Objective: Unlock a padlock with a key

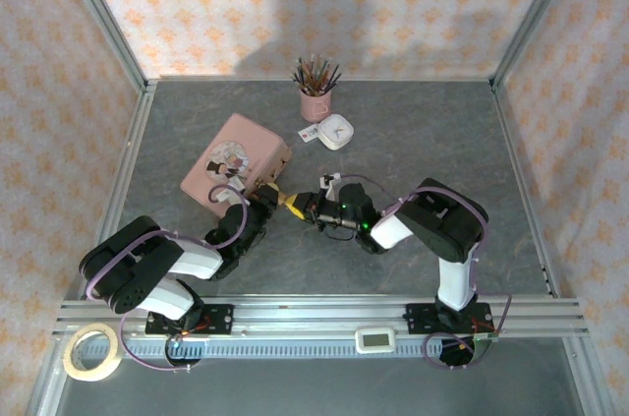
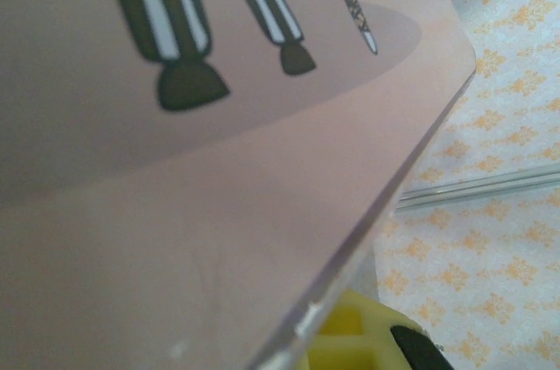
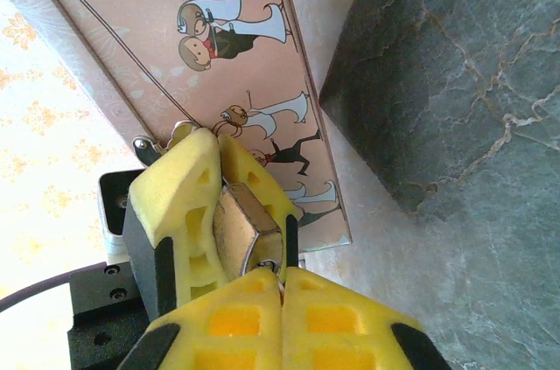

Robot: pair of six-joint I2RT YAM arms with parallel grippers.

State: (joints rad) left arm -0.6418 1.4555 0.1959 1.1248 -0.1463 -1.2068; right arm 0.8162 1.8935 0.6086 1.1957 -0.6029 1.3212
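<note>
The pink tin sits crooked with its lid under my left gripper's wrist, so I will use that gripper to swing the tin square and regrip the brass padlock [image 3: 243, 232].
The brass padlock [image 3: 238, 228] shows in the right wrist view, squeezed between the yellow foam fingers [image 3: 175, 199] of my left gripper [image 3: 214, 147], which is shut on it. Its top reaches the metal hasp [image 3: 149, 150] on the side of the pink illustrated tin [image 3: 184, 46]. My right gripper [image 3: 282, 287] meets the padlock's lower end, pads pressed together on the key, of which only a silver bit [image 3: 267, 265] peeks out. In the top view both grippers, left [image 1: 267, 196] and right [image 1: 300, 206], meet at the near right corner of the tin [image 1: 236, 165]. The tin's lid [image 2: 219, 169] takes up most of the left wrist view.
A pink cup of pencils [image 1: 315, 99] and a small white box [image 1: 334, 131] stand behind the tin. A roll of tape [image 1: 90, 352] lies near the left arm's base. Metal frame posts and patterned walls close in the grey table [image 1: 423, 141].
</note>
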